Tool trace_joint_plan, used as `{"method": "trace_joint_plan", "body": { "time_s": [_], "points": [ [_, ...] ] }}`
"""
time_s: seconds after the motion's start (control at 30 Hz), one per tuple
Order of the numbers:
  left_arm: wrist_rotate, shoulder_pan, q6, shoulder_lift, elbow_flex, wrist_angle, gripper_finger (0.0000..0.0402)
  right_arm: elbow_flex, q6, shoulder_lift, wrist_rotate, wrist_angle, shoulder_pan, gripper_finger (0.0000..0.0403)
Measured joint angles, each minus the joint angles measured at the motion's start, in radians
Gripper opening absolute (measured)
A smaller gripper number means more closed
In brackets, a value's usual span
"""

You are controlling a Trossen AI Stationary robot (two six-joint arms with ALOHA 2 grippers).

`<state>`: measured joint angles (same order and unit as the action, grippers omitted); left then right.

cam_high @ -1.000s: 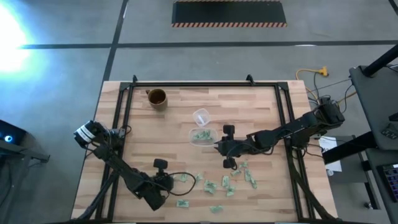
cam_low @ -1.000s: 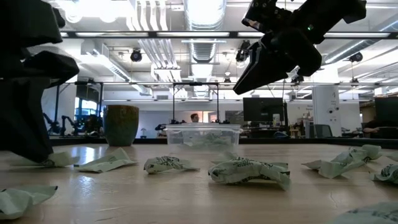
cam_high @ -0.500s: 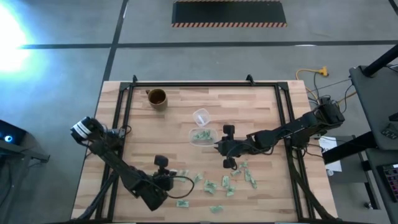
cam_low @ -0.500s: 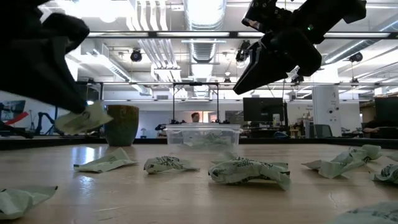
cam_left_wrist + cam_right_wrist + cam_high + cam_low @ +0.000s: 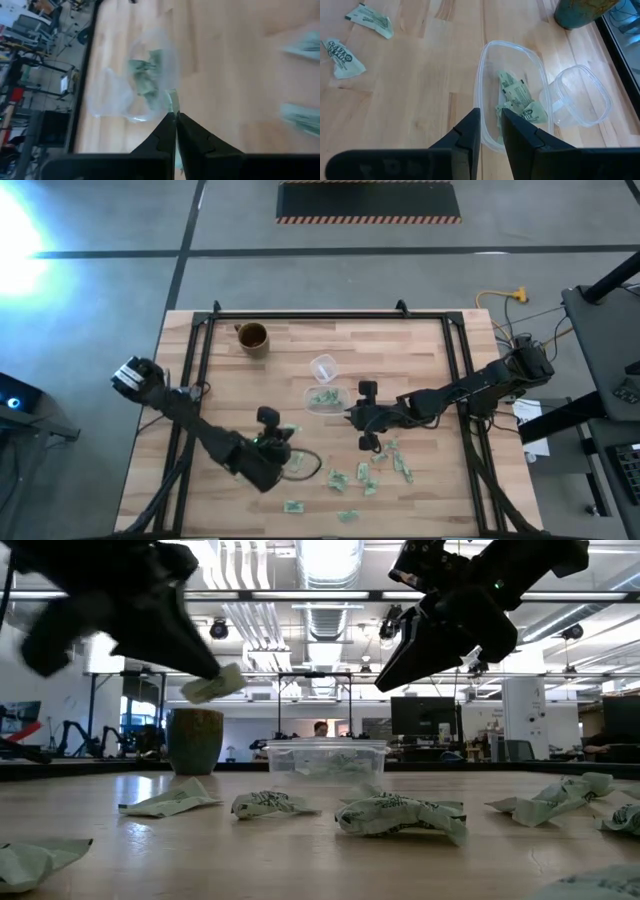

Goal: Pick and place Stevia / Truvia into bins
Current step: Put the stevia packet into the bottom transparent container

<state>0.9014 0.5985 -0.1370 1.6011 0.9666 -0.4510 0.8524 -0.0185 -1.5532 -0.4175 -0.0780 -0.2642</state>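
Observation:
The clear container has packets in it. Next, my left gripper releases the packet inside it, on the near side of the packets [image 5: 327, 406] [image 5: 166, 75] there.
The clear container [image 5: 322, 398] stands mid-table with a few pale green packets in it [image 5: 520, 97]. Several more packets lie loose toward the near edge [image 5: 362, 473] [image 5: 395, 813]. My left gripper [image 5: 283, 435] is shut on one packet [image 5: 213, 687], up in the air to the near left of the container [image 5: 107, 107]. My right gripper [image 5: 349, 416] hovers just right of the container's rim [image 5: 482, 80]. Its fingers stand a narrow gap apart and hold nothing [image 5: 490, 117]. My left gripper pinches one packet between its two fingertips [image 5: 175, 116] by one end [image 5: 173, 102]. The other end sticks out past the tips. The packet is lifted clear of the table, above the mug's rim in the low view [image 5: 225, 680].
A brown mug [image 5: 252, 337] stands at the far left of the table. A small clear round cup [image 5: 323, 367] touches the container's far side. Black frame rails [image 5: 195, 360] run along the table's left, right and far edges. Bare wood lies between mug and container.
My left gripper has lifted a packet off the table near the left side and carried it up, toward the far edge and the container. The packet, which lay on the wood a second ago, now hangs clear. My right arm has kept still.

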Motion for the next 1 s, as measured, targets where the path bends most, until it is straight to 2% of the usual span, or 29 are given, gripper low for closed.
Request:
{"method": "trace_joint_plan", "body": {
  "time_s": [0.13, 0.43, 0.7, 1.0],
  "points": [
    [-0.032, -0.093, 0.127, -0.022, -0.016, 0.079, 0.0000, 0.000, 0.000, 0.000, 0.000, 0.000, 0.000, 0.0068],
    [-0.225, -0.292, 0.382, -0.028, -0.024, 0.298, 0.0000, 0.000, 0.000, 0.000, 0.000, -0.005, 0.000, 0.0068],
    [-0.385, -0.418, 0.432, -0.007, -0.024, 0.374, 0.0000, 0.000, 0.000, 0.000, 0.000, -0.022, 0.000, 0.0068],
    [-0.401, -0.453, 0.432, 0.024, -0.038, 0.373, 0.0000, 0.000, 0.000, 0.000, 0.000, -0.023, 0.000, 0.0068]
  ]
}}
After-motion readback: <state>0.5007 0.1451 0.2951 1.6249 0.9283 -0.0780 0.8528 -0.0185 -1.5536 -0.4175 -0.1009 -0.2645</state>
